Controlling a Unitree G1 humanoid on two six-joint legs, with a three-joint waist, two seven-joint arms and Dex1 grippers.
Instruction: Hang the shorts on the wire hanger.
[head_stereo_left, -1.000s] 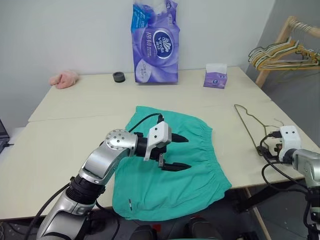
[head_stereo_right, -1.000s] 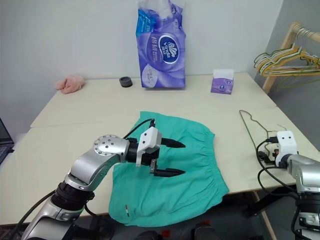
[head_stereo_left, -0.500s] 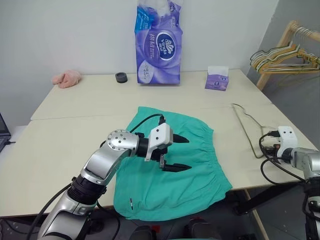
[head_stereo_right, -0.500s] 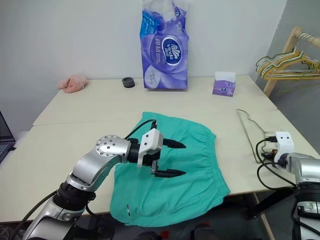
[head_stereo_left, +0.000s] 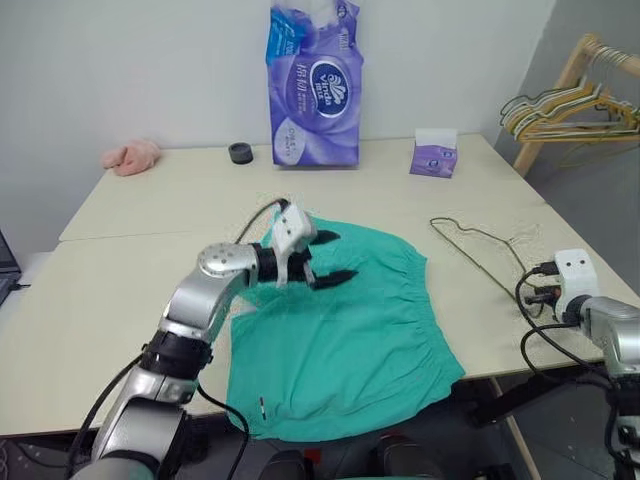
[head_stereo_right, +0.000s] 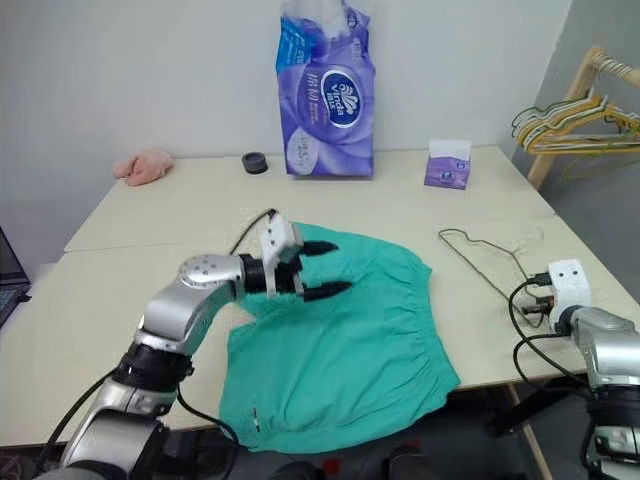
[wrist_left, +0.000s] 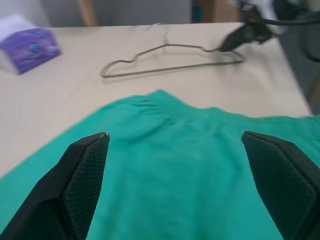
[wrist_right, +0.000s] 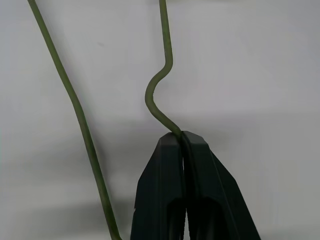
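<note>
My right gripper is to let go of the wire hanger across the far half of the teal-green shorts (head_stereo_left: 363, 270), with the hanger's end past the waistband.
The teal-green shorts (head_stereo_left: 345, 325) lie flat on the table, waistband toward the right. My left gripper (head_stereo_left: 328, 258) hovers open over their far left part, with nothing between its fingers (wrist_left: 85, 165). The thin olive wire hanger (wrist_left: 170, 69) lies on the table to the right of the shorts, close to the waistband. My right gripper (wrist_right: 181, 134) is shut on the hanger's wire (wrist_right: 168, 50) just below a bend, at the table's right edge.
A tall purple tissue pack (head_stereo_left: 313, 85), a small purple tissue box (head_stereo_left: 433, 155), a black ring (head_stereo_left: 239, 153) and a pink fluffy cloth (head_stereo_left: 130, 157) sit along the far side. A wooden rack with pale hangers (head_stereo_left: 560, 105) stands at the back right.
My left gripper has moved from the middle of the shorts toward their far left edge, still open. The wire hanger has swung on the table, its far end now nearer the shorts.
</note>
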